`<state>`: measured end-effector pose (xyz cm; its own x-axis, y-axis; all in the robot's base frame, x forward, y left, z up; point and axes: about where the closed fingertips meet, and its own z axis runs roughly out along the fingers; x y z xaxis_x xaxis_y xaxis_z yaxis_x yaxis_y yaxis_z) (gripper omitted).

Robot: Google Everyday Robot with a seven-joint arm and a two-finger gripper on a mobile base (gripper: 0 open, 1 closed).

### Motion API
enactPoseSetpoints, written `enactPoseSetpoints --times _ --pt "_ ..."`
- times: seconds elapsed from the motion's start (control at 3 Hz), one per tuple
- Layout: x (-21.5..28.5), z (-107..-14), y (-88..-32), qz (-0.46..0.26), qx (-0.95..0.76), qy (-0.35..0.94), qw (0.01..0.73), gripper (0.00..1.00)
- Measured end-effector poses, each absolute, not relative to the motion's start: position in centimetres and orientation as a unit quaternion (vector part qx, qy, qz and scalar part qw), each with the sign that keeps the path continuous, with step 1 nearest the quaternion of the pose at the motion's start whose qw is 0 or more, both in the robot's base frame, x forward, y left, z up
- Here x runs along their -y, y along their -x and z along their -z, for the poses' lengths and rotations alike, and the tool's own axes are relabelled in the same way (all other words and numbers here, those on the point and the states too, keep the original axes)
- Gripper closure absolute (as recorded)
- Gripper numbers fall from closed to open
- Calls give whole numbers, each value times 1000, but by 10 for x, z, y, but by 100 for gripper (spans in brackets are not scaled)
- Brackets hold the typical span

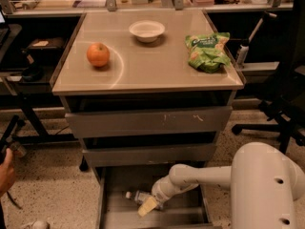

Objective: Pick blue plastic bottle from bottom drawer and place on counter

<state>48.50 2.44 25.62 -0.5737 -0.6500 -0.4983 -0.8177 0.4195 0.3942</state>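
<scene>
The robot's gripper needs to next close around the blue plastic bottle's body (150, 201), well away from the bottle's white cap, so that the end with the cap sticks out.
The bottom drawer (119, 213) is pulled open at the bottom of the view. The blue plastic bottle (137, 196) lies on its side on the drawer floor, white cap pointing left. My gripper (148, 203) is down inside the drawer at the bottle's right end, with a pale yellowish fingertip (147, 206) showing just below the bottle. The white arm reaches in from the lower right. The tan counter (152, 66) is above the drawers.
On the counter stand an orange-red fruit (98, 55), a white bowl (147, 30) and a green snack bag (208, 50). Two closed drawers (147, 122) sit above the open one. An office chair (286, 99) is at right; a person's hand (6, 171) at left.
</scene>
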Motion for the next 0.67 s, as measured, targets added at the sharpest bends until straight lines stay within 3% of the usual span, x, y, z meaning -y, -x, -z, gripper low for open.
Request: enactPoseSetpoints --times 0.67 --pt "-30 -229 -516 -291 -821 460 171 0"
